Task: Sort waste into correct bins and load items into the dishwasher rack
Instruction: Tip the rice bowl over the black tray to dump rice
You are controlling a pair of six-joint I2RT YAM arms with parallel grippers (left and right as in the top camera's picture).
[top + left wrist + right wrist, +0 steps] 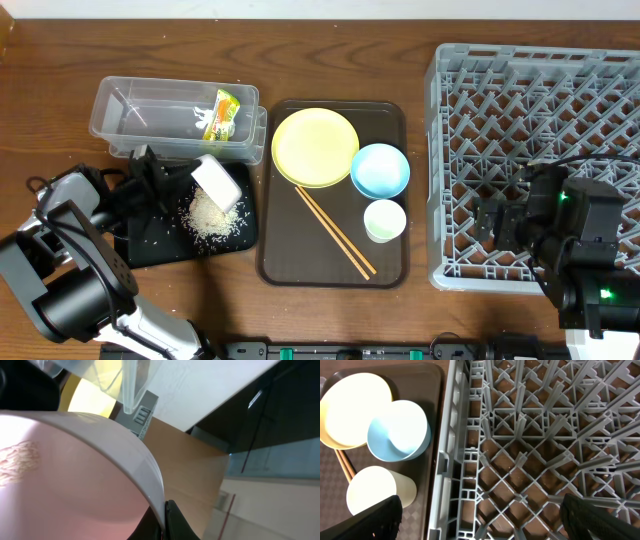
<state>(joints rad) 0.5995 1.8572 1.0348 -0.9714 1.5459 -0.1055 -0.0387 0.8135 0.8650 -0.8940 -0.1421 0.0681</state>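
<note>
The robot's left gripper will release the white bowl on the brown serving tray [298,238], next to the chopsticks, toward the black tray.
My left gripper [193,173] is shut on the rim of the white bowl [218,183], which it holds tipped over the black tray [150,245]. A heap of rice [210,218] lies on that tray. In the left wrist view the bowl [100,460] fills the lower left of the frame, its rim pinched between the jaws. The green-and-yellow wrapper [222,114] sits inside the clear tub [140,112]. My right gripper [500,225] hangs open over the front left of the grey rack [540,110], with nothing between its fingers [382,517].
The brown serving tray [275,265] carries the yellow plate [315,147], blue bowl [380,170], pale cup [384,220] and chopsticks [335,232]. The right wrist view shows the rack [520,435], blue bowl [400,430] and cup [375,495].
</note>
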